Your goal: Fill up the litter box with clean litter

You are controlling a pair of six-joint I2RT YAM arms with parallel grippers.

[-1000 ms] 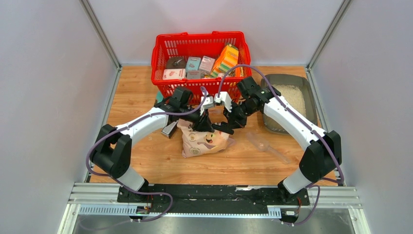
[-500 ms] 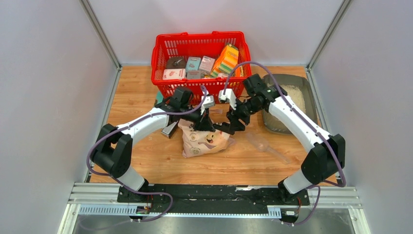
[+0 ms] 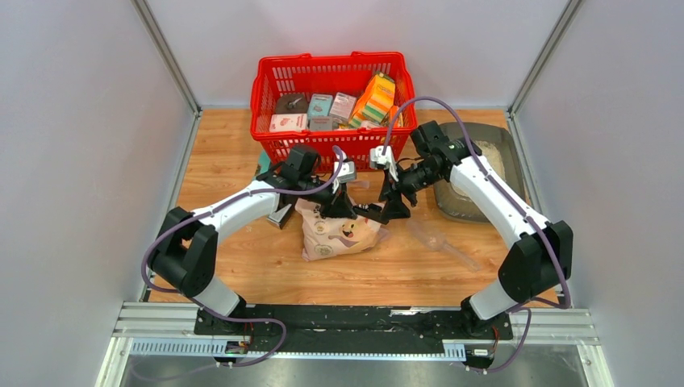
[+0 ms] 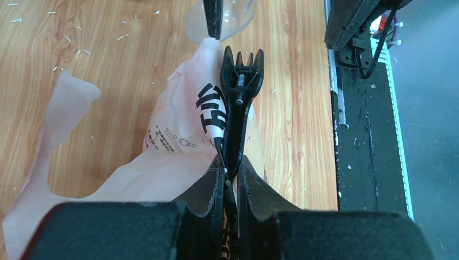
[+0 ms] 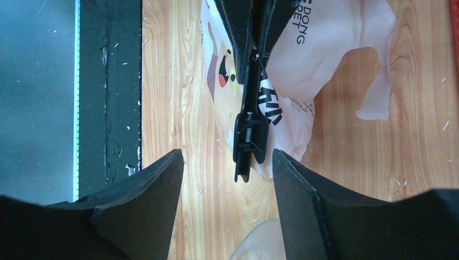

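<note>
The black spring clip lies along the bag's folded edge. Next, my right gripper grabs the clip by its spring end (image 4: 242, 82) and pulls it clear first.
The pinkish cat-print bag (image 3: 339, 232) stands at the table's middle, a black spring clip (image 4: 238, 103) at its top edge. My left gripper (image 4: 230, 169) is shut on that clip's rear end; the top view places the left gripper (image 3: 340, 200) over the bag. My right gripper (image 5: 227, 156) is open, its fingers apart on either side of the clip's (image 5: 249, 132) free end without touching it. The grey litter box (image 3: 484, 129) sits at the right rear, pale clean litter (image 3: 494, 157) in it, partly hidden by my right arm.
A red mesh basket (image 3: 278, 85) with boxed goods stands at the back. A clear plastic scoop (image 3: 440, 238) lies right of the bag, its bowl (image 5: 260, 244) just under my right gripper. Stray granules (image 4: 70, 43) dot the wood.
My right gripper has opened, let go of the clip and drawn back a little to the right. The left gripper has stayed shut on the clip.
</note>
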